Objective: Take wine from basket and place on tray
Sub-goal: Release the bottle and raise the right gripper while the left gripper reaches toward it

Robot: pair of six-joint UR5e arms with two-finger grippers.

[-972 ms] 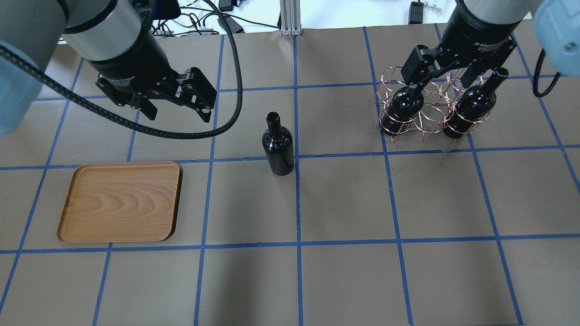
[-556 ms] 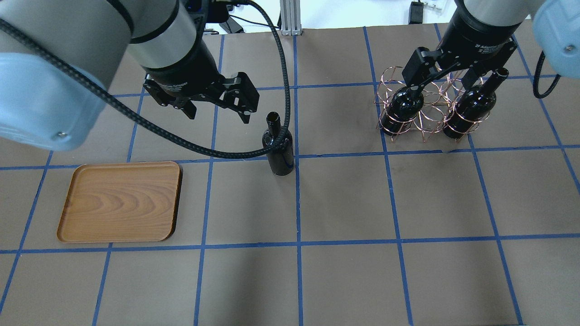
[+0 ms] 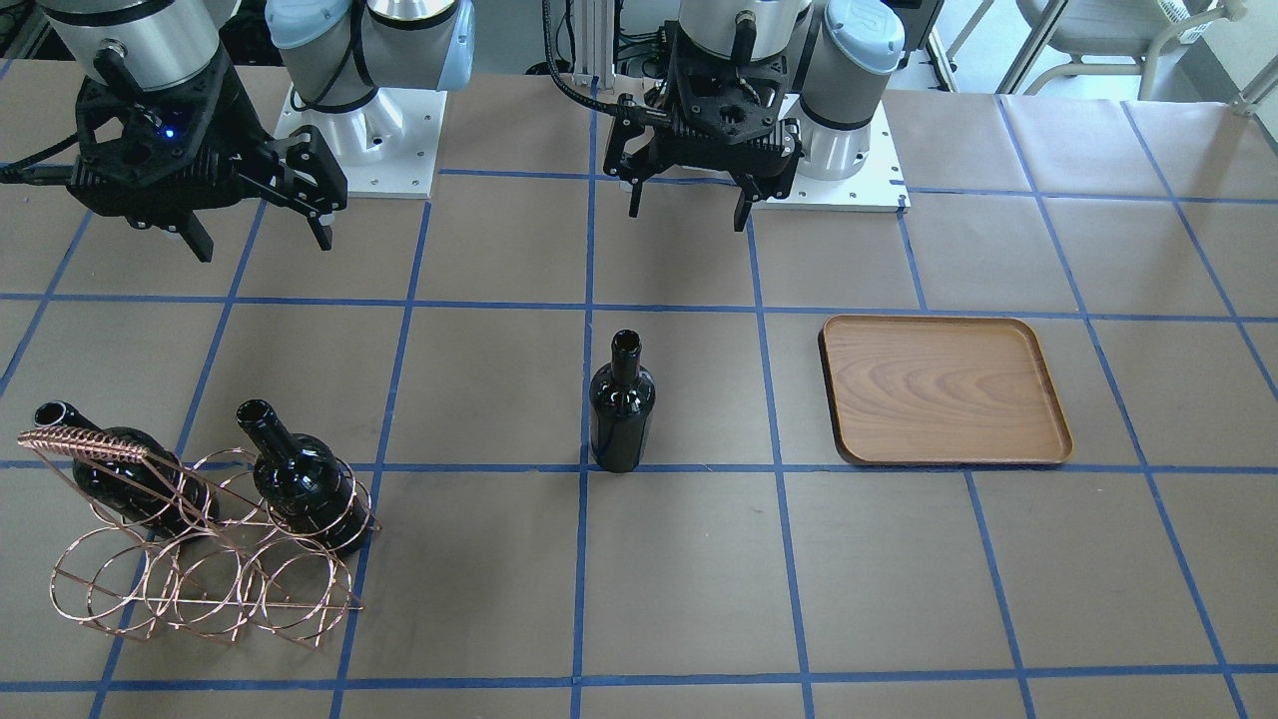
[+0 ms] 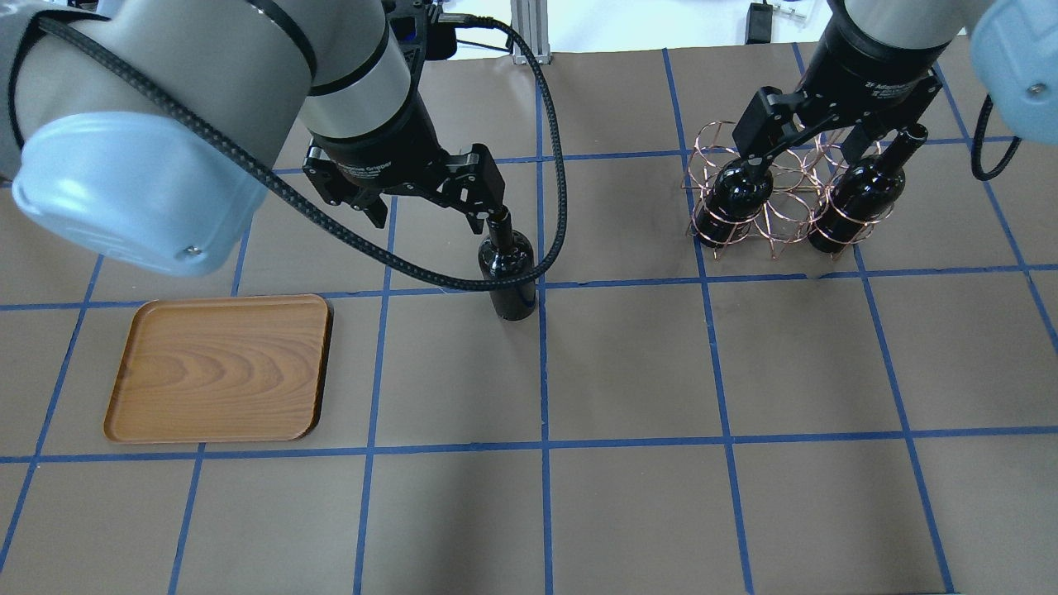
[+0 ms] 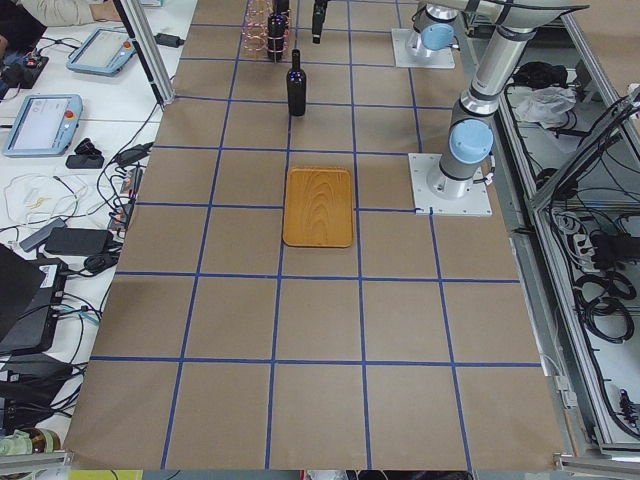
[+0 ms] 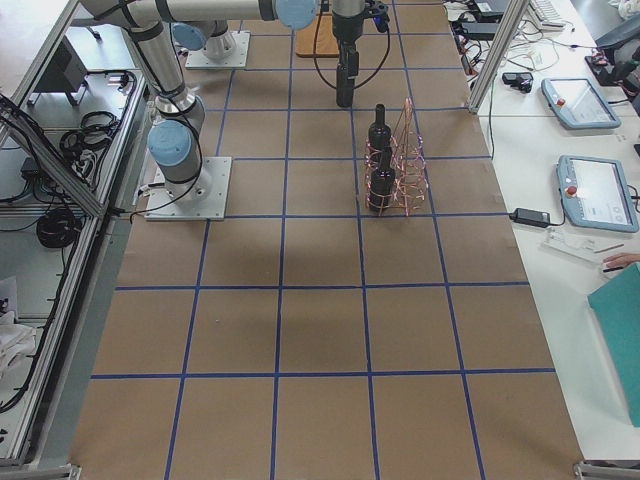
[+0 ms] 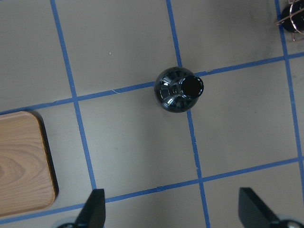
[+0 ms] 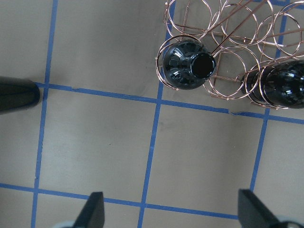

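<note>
Next, my left gripper grabs the neck of the wine bottle (image 3: 625, 356) (image 7: 190, 87) that is standing upright between the wooden tray and the copper wire basket.
One wine bottle (image 4: 510, 281) stands upright on the table's middle; it also shows in the front view (image 3: 621, 414) and the left wrist view (image 7: 179, 89). My left gripper (image 4: 430, 216) hangs open and empty above it, a little to its left and back. The wooden tray (image 4: 219, 368) lies bare at the left. The copper wire basket (image 4: 787, 211) at the back right holds two more tilted bottles (image 4: 738, 192) (image 4: 862, 197). My right gripper (image 4: 806, 150) hovers open and empty above the basket, and its wrist view shows one bottle mouth (image 8: 203, 65).
The left arm's black cable (image 4: 413, 268) loops down in front of the standing bottle. Brown paper with blue tape lines covers the table. The robot bases (image 3: 359, 130) stand at the far edge in the front view. Tablets (image 6: 600, 195) lie on a side bench.
My left arm has swung right, from behind the tray to over the standing bottle, still open. The right gripper, basket and bottles have hardly moved.
</note>
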